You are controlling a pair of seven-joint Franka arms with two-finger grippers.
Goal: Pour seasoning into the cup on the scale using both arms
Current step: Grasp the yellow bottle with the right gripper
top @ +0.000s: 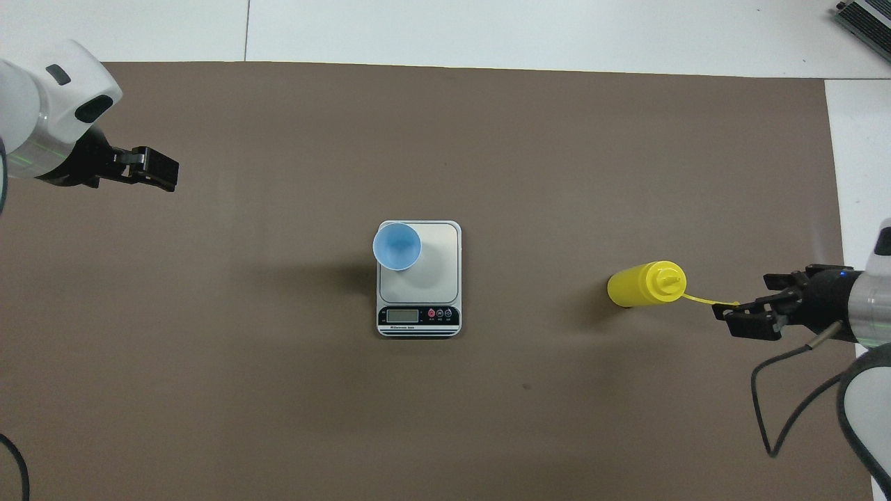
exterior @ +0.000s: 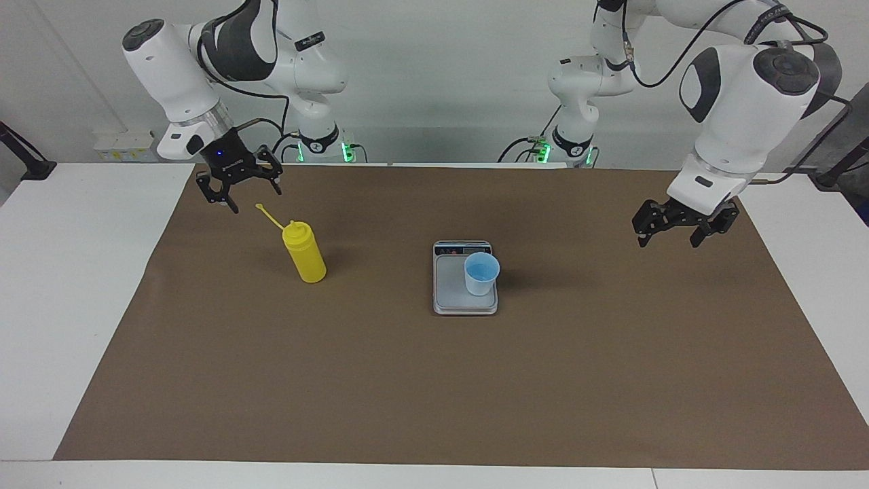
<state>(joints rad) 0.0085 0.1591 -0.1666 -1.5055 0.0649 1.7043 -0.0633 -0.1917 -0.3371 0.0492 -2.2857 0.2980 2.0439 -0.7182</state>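
Note:
Next, I move my right gripper past the cap strap to the yellow seasoning bottle's body [top: 642, 284] and close it there, just below the cap.
The yellow seasoning bottle [exterior: 305, 252] stands upright on the brown mat toward the right arm's end, with its cap strap sticking out toward my right gripper; it also shows in the overhead view [top: 646, 284]. My right gripper [exterior: 256, 198] is open and empty, raised just beside the strap's tip, as the overhead view [top: 743, 303] also shows. The light-blue cup [exterior: 481, 273] stands on the silver-grey scale [exterior: 448, 288] at mid-table, at the plate's corner toward the left arm's end [top: 397, 245]. The scale's display [top: 418, 316] faces the robots. My left gripper [exterior: 669, 239] is open and empty, waiting raised over the mat at the left arm's end [top: 163, 170].
The brown mat [exterior: 434, 380] covers most of the white table [exterior: 68, 272]. Black cables hang from both arms.

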